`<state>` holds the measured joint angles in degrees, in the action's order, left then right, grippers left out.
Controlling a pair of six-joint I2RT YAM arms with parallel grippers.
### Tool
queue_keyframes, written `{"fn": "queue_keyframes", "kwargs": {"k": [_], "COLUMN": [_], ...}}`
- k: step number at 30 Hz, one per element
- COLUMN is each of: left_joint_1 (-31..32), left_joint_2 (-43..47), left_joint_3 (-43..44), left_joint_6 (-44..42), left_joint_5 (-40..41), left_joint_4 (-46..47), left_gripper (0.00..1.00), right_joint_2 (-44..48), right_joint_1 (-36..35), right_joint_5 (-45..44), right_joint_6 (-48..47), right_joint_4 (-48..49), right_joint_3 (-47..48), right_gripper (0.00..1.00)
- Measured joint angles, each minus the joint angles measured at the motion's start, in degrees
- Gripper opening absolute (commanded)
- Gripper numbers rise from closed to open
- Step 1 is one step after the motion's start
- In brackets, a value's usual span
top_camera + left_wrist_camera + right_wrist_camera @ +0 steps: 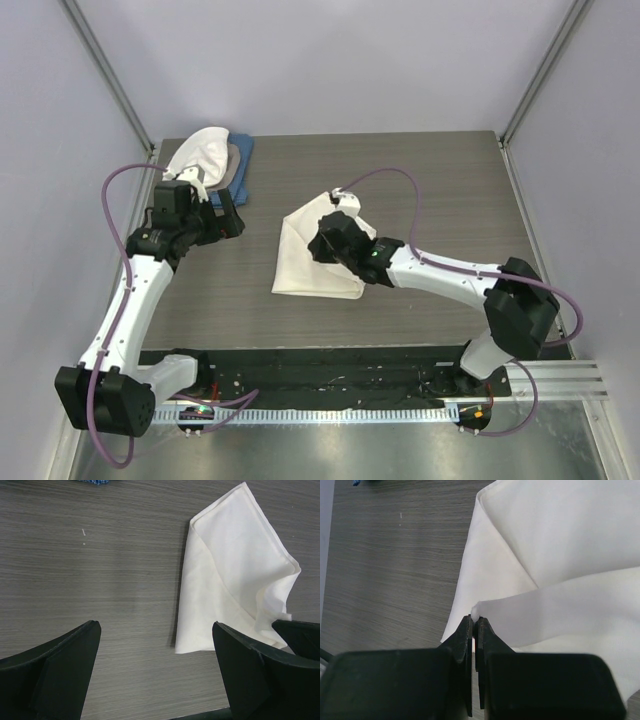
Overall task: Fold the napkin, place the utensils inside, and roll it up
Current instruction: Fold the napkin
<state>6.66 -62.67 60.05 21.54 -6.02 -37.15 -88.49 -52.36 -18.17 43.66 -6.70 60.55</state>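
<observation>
I will use my right gripper to release the napkin's corner on the napkin edge [280,272] [445,620] that is nearest my left gripper, close to the front.
The cream napkin [300,262] lies partly folded in the middle of the table, also seen in the left wrist view [225,565]. My right gripper [322,244] is over the cloth and shut on one corner of it. In the right wrist view that corner sticks up from between the closed tips of the gripper [475,620], and a flap of the napkin [560,540] is drawn across the layer below. My left gripper [233,216] hovers to the left of the napkin, wide open [156,625], with bare table between its fingers. The utensils are out of view.
A stack of white, tan and blue cloths [215,160] sits at the back left corner, just behind the left arm; its blue edge [92,482] shows at the top of the left wrist view. Grey walls enclose the wood-grain table [440,190].
</observation>
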Motion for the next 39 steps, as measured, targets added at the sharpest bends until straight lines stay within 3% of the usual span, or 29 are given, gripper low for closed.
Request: {"fn": "queue_keyframes", "kwargs": {"k": [33,34,36,38,39], "left_joint_1": [0.0,0.0,0.0,0.0,0.0], "left_joint_2": [-1.4,-1.42,-1.51,-1.64,-1.75], "left_joint_3": [0.0,0.0,0.0,0.0,0.0], "left_joint_6": [0.02,0.02,0.02,0.02,0.02], "left_joint_5": [0.39,0.39,0.39,0.39,0.39], "left_joint_4": [-0.02,0.0,-0.02,0.0,0.0], "left_gripper": [1.0,1.0,1.0,1.0,1.0], "right_joint_2": [-15.1,-15.41,-15.93,-16.22,-16.26], "right_joint_1": [-7.85,-7.91,-7.96,-7.96,-7.96], "right_joint_5": [1.55,1.68,2.08,2.62,2.99], "right_joint_6": [-1.49,-1.53,-1.77,-2.23,-2.82], "right_joint_4": [5.53,5.57,5.66,5.92,6.1], "right_joint_3": [5.99,6.1,6.29,6.45,6.49], "right_gripper": [0.02,0.05,0.3,0.43,0.58]}}
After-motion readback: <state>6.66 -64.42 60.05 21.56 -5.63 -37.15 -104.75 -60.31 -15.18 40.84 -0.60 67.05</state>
